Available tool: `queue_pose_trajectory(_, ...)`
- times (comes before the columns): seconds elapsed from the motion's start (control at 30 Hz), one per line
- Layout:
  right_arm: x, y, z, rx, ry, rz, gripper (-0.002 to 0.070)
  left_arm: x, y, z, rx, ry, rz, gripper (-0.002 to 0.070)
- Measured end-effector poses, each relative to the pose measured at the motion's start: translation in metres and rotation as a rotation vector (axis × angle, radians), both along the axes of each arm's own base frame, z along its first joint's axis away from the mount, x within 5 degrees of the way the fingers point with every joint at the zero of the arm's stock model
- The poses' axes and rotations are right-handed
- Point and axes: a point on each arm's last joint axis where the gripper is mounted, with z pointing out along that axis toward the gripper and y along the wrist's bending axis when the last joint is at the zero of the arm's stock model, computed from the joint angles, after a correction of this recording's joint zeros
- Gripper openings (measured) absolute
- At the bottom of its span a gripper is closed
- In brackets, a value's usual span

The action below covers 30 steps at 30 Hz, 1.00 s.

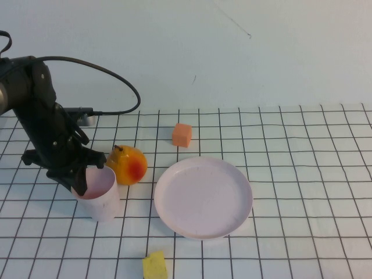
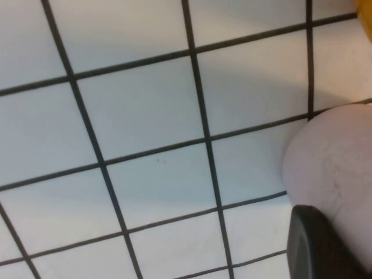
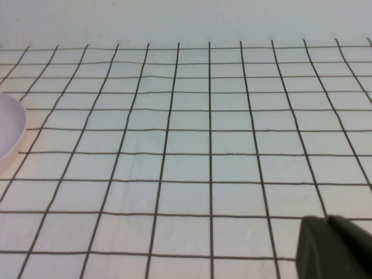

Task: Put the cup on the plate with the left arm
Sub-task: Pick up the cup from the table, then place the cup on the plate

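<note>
Next, I let go of the pale pink cup with my left gripper near the middle of the plate (image 1: 196,201), a little toward the pear. The cup still stands upright on the gridded cloth.
The pale pink cup (image 1: 100,196) stands upright on the gridded cloth at the left, next to a pear. My left gripper (image 1: 78,179) reaches down over the cup's left rim, one finger inside and one outside, shut on the wall. In the left wrist view a black finger (image 2: 321,247) presses against the cup's outer wall (image 2: 334,160). The large pale pink plate (image 1: 203,197) lies empty to the right of the cup, and its edge shows in the right wrist view (image 3: 10,132). My right gripper (image 3: 334,247) hangs over bare cloth, fingertips together and holding nothing; it is out of the high view.
A yellow and red pear (image 1: 128,164) sits right behind the cup, touching or nearly touching it. An orange cube (image 1: 182,135) lies behind the plate. A yellow cube (image 1: 154,266) lies at the front edge. The left arm's black cable (image 1: 110,75) loops behind.
</note>
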Motion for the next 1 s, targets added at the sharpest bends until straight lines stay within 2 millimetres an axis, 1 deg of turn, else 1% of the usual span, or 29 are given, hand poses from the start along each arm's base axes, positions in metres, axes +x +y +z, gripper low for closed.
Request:
queue_pose_trajectory(0.17, 0.0, 0.0, 0.0, 0.0, 0.0, 0.0, -0.0003, -0.001, -0.001, 0.002, 0.0, 0.007, -0.003, 0.0009)
queue_pose_trajectory(0.23, 0.0, 0.0, 0.0, 0.0, 0.0, 0.0, -0.0003, -0.002, 0.0, 0.008, -0.001, -0.007, -0.003, 0.0009)
queue_pose_trajectory(0.33, 0.0, 0.0, 0.0, 0.0, 0.0, 0.0, -0.0003, -0.001, -0.002, 0.023, 0.0, -0.05, 0.0, 0.0009)
queue_pose_trajectory(0.43, 0.0, 0.0, 0.0, 0.0, 0.0, 0.0, -0.0003, -0.003, -0.01, 0.042, -0.001, -0.105, -0.014, 0.0009)
queue_pose_trajectory(0.5, 0.0, 0.0, 0.0, -0.006, 0.0, 0.002, -0.0003, -0.005, -0.02, 0.056, -0.006, -0.146, -0.036, 0.0009)
queue_pose_trajectory(0.57, 0.0, 0.0, 0.0, 0.0, 0.0, 0.0, -0.0003, -0.008, -0.035, 0.068, -0.015, -0.179, -0.073, 0.0009)
queue_pose_trajectory(0.77, 0.0, 0.0, 0.0, 0.0, 0.0, 0.0, -0.0003, -0.016, -0.088, 0.092, -0.048, -0.254, -0.196, 0.0009)
queue_pose_trajectory(0.87, 0.0, 0.0, 0.0, 0.0, 0.0, 0.0, -0.0003, -0.018, -0.109, 0.103, -0.066, -0.293, -0.232, 0.0009)
queue_pose_trajectory(1.0, 0.0, 0.0, 0.0, -0.006, 0.0, 0.002, -0.0003, -0.018, -0.133, 0.11, -0.11, -0.316, -0.268, 0.0009)
